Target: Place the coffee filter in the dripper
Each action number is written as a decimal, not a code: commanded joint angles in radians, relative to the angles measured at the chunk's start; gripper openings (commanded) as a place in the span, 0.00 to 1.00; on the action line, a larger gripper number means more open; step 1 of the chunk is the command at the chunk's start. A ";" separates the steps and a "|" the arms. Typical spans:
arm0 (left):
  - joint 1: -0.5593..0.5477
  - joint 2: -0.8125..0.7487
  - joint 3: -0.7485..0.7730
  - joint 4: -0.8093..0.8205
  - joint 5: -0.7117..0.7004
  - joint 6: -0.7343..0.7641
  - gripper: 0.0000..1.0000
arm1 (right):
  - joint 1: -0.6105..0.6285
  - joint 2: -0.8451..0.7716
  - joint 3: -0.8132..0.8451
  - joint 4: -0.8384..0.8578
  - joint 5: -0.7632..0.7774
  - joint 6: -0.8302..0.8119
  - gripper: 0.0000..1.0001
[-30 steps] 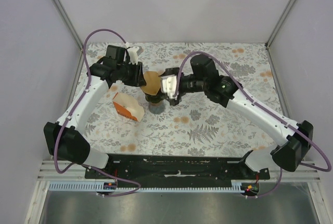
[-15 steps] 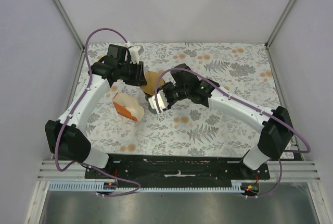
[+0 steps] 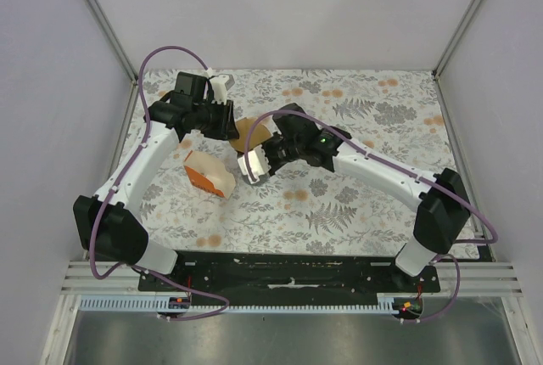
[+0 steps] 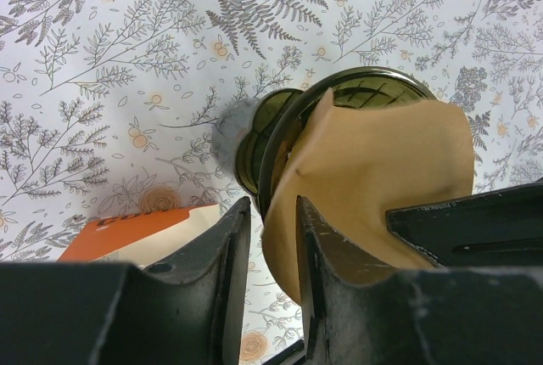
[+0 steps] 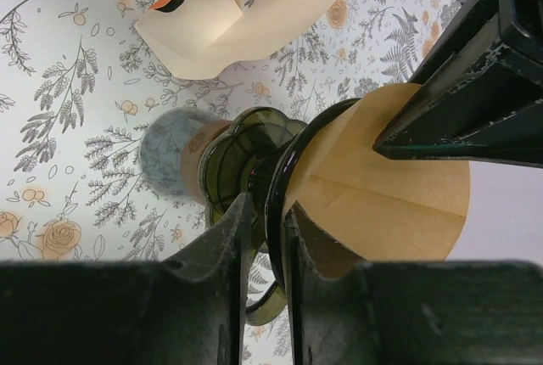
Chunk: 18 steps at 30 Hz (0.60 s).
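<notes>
Right gripper holds dripper's near rim, filter stands away from far rim; it should open, take the filter's far corner point(image 4: 327, 109).
The tan coffee filter point(image 4: 382, 161) stands tilted with its lower part inside the dark green dripper point(image 4: 365, 83), its rounded edge sticking out above the rim. My left gripper point(image 4: 271, 212) is open by a narrow gap. The filter's edge lies against its right finger point(image 4: 316, 250), and bare table shows beside the other finger. My right gripper point(image 5: 265, 212) is shut on the dripper point(image 5: 229, 157): one finger outside the rim, one inside against the filter point(image 5: 390, 195). In the top view the filter point(image 3: 253, 131) rises between my left gripper point(image 3: 229, 123) and my right gripper point(image 3: 254, 165), which hides most of the dripper.
An orange and white wedge-shaped carton point(image 3: 208, 174) lies on the floral tabletop point(image 3: 356, 204) just left of the dripper, close to both grippers. It also shows in the wrist views as the carton point(image 5: 246, 8). Grey walls enclose the table.
My right arm has swung in from the dripper's right side, turned down over it, and its jaws have closed onto the rim. The left gripper and filter have barely moved.
</notes>
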 commanded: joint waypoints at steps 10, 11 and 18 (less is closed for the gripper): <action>-0.003 0.006 0.000 0.018 0.018 0.014 0.32 | 0.016 0.104 0.132 -0.026 -0.016 0.035 0.37; -0.003 0.006 0.000 0.018 0.018 0.014 0.31 | 0.016 0.112 0.137 -0.030 -0.016 0.037 0.36; -0.003 0.004 -0.005 0.018 0.021 0.014 0.30 | 0.016 0.132 0.143 -0.072 -0.013 0.027 0.16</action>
